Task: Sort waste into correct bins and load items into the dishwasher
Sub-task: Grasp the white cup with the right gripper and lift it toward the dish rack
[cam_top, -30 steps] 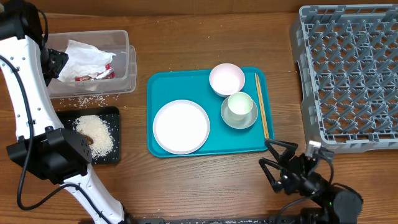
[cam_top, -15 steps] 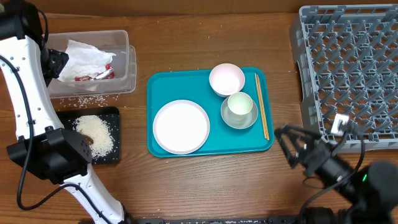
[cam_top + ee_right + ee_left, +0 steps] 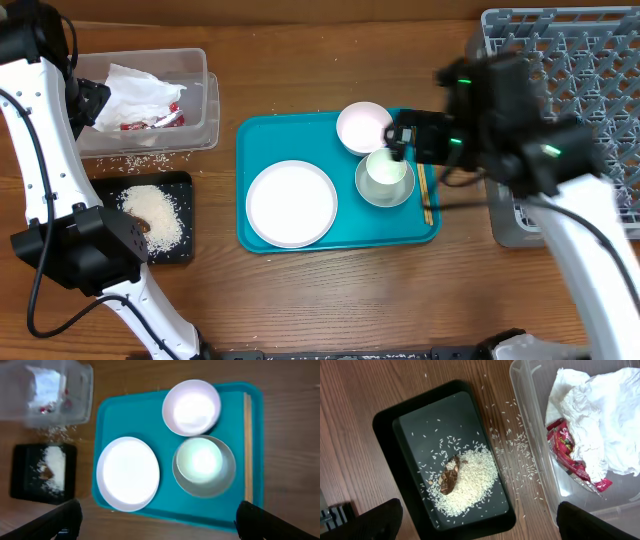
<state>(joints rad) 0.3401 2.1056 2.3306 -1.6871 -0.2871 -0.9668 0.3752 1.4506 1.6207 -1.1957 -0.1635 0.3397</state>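
My right gripper needs to grip the cup's rim (image 3: 368, 168) (image 3: 179, 462) on the side facing the white plate, so the cup can be lifted from the grey dish.
The crumpled napkin (image 3: 600, 415) and red sauce packet (image 3: 570, 450) lie in the clear tub (image 3: 200, 100). Rice with a brown scrap (image 3: 450, 476) lies in the black tray (image 3: 385, 425). My left gripper (image 3: 480, 525) is open and empty, high above both. On the teal tray (image 3: 260, 140) are the white plate (image 3: 291, 203), the pale pink bowl (image 3: 364, 127), the cup (image 3: 385, 167) in the grey dish (image 3: 220, 485), and the chopsticks (image 3: 247, 445). My right gripper (image 3: 400, 140) hovers open and empty over the cup and bowl. The grey rack (image 3: 580, 100) stands at the right.
Loose rice grains (image 3: 520, 455) lie on the wood between the tub and the black tray. The right arm's white link reaches from the front right across the rack's near-left corner. The left arm's white links run along the table's left edge.
My right arm has swung from the table's front edge up and back, and now hangs over the right side of the teal tray. The left arm has not moved.
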